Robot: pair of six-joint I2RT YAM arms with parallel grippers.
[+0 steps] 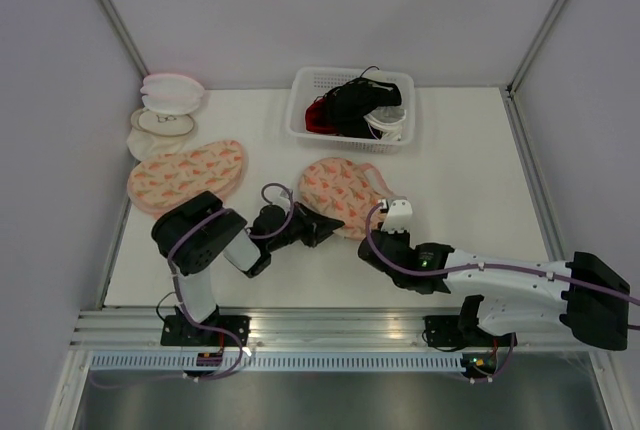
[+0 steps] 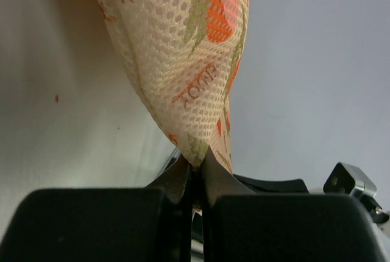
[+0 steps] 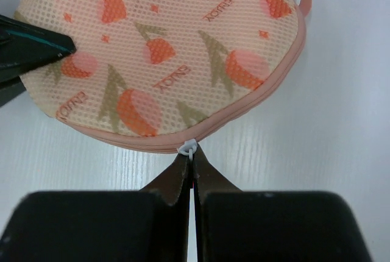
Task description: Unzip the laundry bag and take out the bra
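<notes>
My left gripper needs to open first and take the pink zip seam beside the zip pull (image 3: 100,134), because it is pinching the laundry bag's mesh away from that seam.
The laundry bag (image 1: 338,182), a peach-pink oval with an orange print, lies zipped shut in the middle of the table. My left gripper (image 1: 336,226) is shut on its near left edge; in the left wrist view the mesh fabric (image 2: 189,49) rises out of the closed left gripper (image 2: 198,163). My right gripper (image 1: 383,216) is at the bag's near right edge. In the right wrist view the right gripper (image 3: 193,159) is shut on the small white zip pull (image 3: 188,148) on the pink zip seam (image 3: 244,108). The bra is hidden.
A second bag of the same print (image 1: 187,176) lies at the left. Behind it are plain white-and-pink round cases (image 1: 166,108). A white basket (image 1: 300,120) with black, red and white garments stands at the back, just behind the bag.
</notes>
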